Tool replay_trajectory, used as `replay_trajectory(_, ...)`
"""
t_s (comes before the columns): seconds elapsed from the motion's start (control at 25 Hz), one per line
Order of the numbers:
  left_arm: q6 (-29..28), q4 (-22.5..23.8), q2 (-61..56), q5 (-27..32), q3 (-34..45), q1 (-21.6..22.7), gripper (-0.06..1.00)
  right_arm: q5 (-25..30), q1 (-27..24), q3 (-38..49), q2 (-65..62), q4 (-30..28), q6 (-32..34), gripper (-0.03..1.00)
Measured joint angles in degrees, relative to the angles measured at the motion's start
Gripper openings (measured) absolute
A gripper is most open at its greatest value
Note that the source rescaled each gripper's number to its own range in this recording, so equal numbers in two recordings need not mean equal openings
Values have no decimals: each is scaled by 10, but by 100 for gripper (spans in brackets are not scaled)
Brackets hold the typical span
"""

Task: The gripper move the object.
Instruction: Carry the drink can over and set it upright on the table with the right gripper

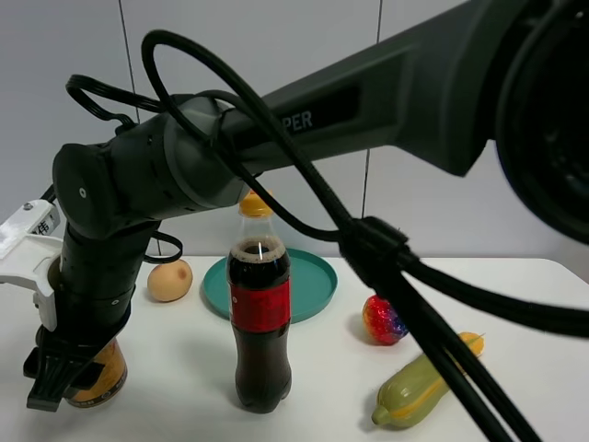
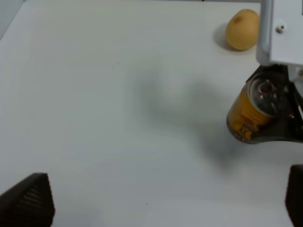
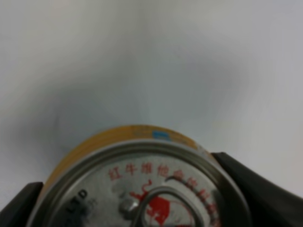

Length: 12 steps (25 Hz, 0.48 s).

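Observation:
My right gripper is to put the gold-yellow can down on the white table (image 1: 118,405) in front of the tan round fruit.
The gold-yellow can (image 1: 109,370) with red markings is held just above the white table at the front left. It also shows in the left wrist view (image 2: 247,116) and fills the right wrist view (image 3: 142,184), silver pull-tab top up. My right arm reaches across to the left, and its black gripper (image 1: 66,376) is closed around the can, one finger (image 3: 253,189) on each side. My left gripper (image 2: 161,203) is open and empty, its two fingertips (image 2: 26,201) spread wide over bare table, well apart from the can.
A dark cola bottle (image 1: 259,322) with a red label stands at the front middle. Behind it lies a teal plate (image 1: 313,276). A tan round fruit (image 1: 170,280) lies behind the can. A multicoloured ball (image 1: 385,319) and an ear of corn in its green husk (image 1: 419,387) are at the right.

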Motion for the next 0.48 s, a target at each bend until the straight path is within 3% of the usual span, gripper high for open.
replay_trajectory(0.48,0,0,0,0,0,0,100,-5,-13,0,16,9,0,0)
